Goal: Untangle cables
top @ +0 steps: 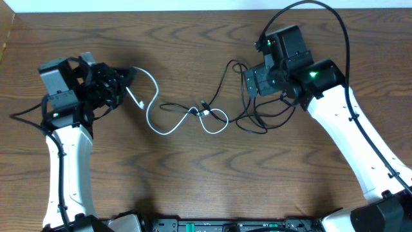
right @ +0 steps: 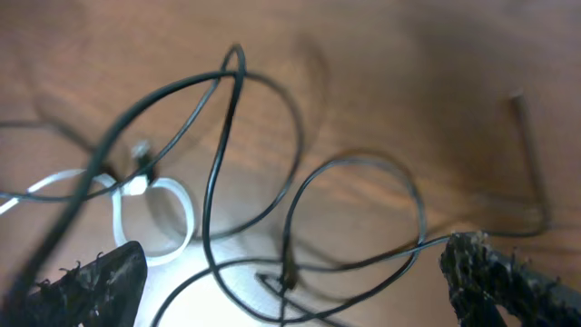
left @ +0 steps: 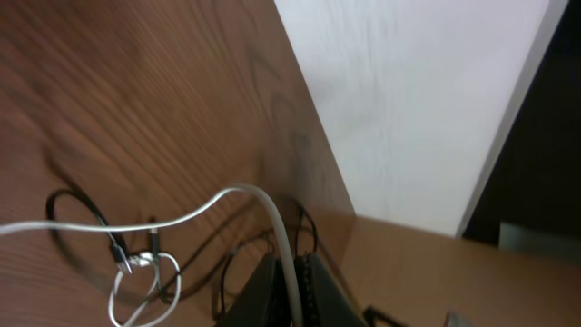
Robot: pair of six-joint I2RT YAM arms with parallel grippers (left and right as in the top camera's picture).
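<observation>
The robot's right gripper needs to next move to the white cable's bend (top: 150, 122), between the left gripper and the small white loop, and close there.
A white cable (top: 154, 103) runs from my left gripper (top: 129, 76) across the table to a small loop (top: 215, 122) at the middle. There it crosses a black cable (top: 222, 80) that loops on toward my right gripper (top: 252, 96). In the left wrist view my left gripper (left: 289, 291) is shut on the white cable (left: 268, 204). In the right wrist view my right gripper (right: 290, 272) is open, its fingers wide apart over loops of the black cable (right: 218, 154), with the white loop (right: 168, 213) at the left.
The wooden table (top: 193, 180) ends at a white wall (left: 418, 100) along its far edge. The thick black cable of the right arm (top: 335, 19) arcs over the right gripper and forearm.
</observation>
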